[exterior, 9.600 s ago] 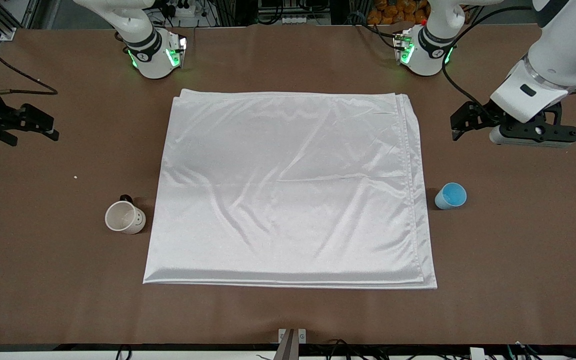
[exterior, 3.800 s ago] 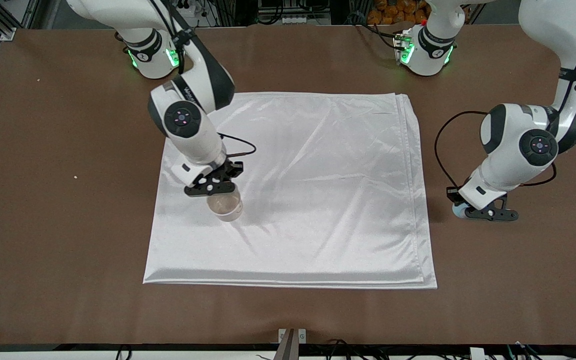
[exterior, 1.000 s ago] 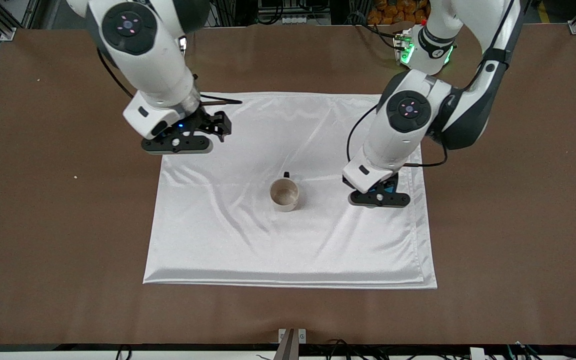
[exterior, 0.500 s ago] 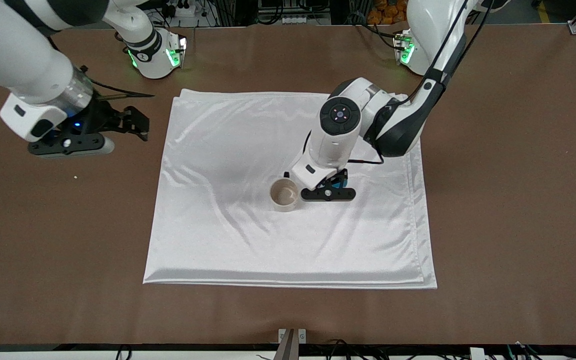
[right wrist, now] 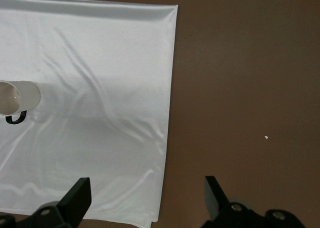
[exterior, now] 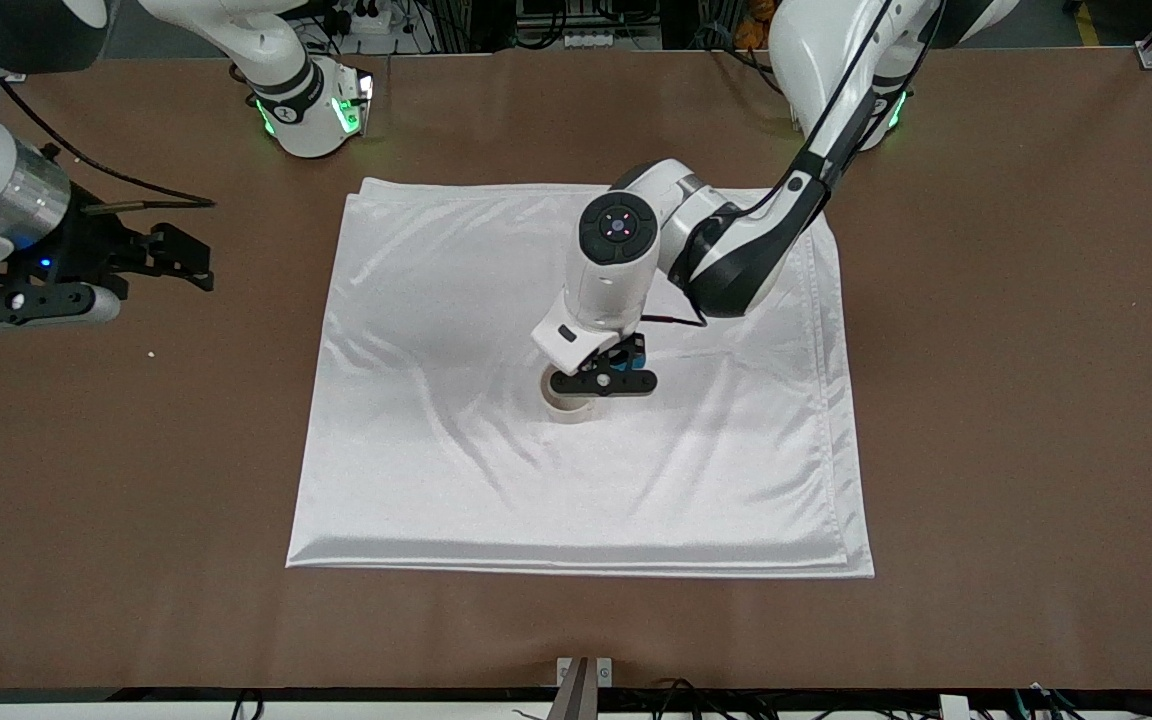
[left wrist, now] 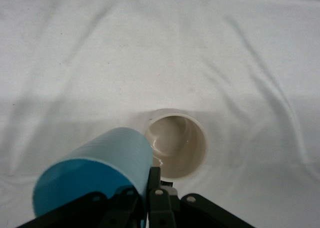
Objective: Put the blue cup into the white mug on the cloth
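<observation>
I need to use my left gripper to let go of the blue cup, with its base end down, inside the opening of the white mug [exterior: 568, 396] [left wrist: 176, 146].
The white mug [exterior: 566, 404] stands upright near the middle of the white cloth [exterior: 436, 330]. My left gripper [exterior: 603, 383] is shut on the rim wall of the blue cup [exterior: 633, 350] and holds it tilted just above the mug, partly hiding it. In the left wrist view the blue cup [left wrist: 95, 170] lies on its side in my left gripper [left wrist: 142, 198], with the mug's open mouth [left wrist: 176, 145] right beside the cup's base end. My right gripper [exterior: 31, 303] is open and empty over the bare table at the right arm's end, and waits.
The brown table [exterior: 1016, 400] surrounds the cloth on all sides. The right wrist view shows my open right gripper [right wrist: 145, 203] above the cloth's edge [right wrist: 167, 113], the mug [right wrist: 19, 98] and a small white speck [right wrist: 265, 137] on the table.
My left gripper has carried the blue cup across the cloth toward the right arm's end, to just above the mug. My right arm has drawn farther away from the cloth.
</observation>
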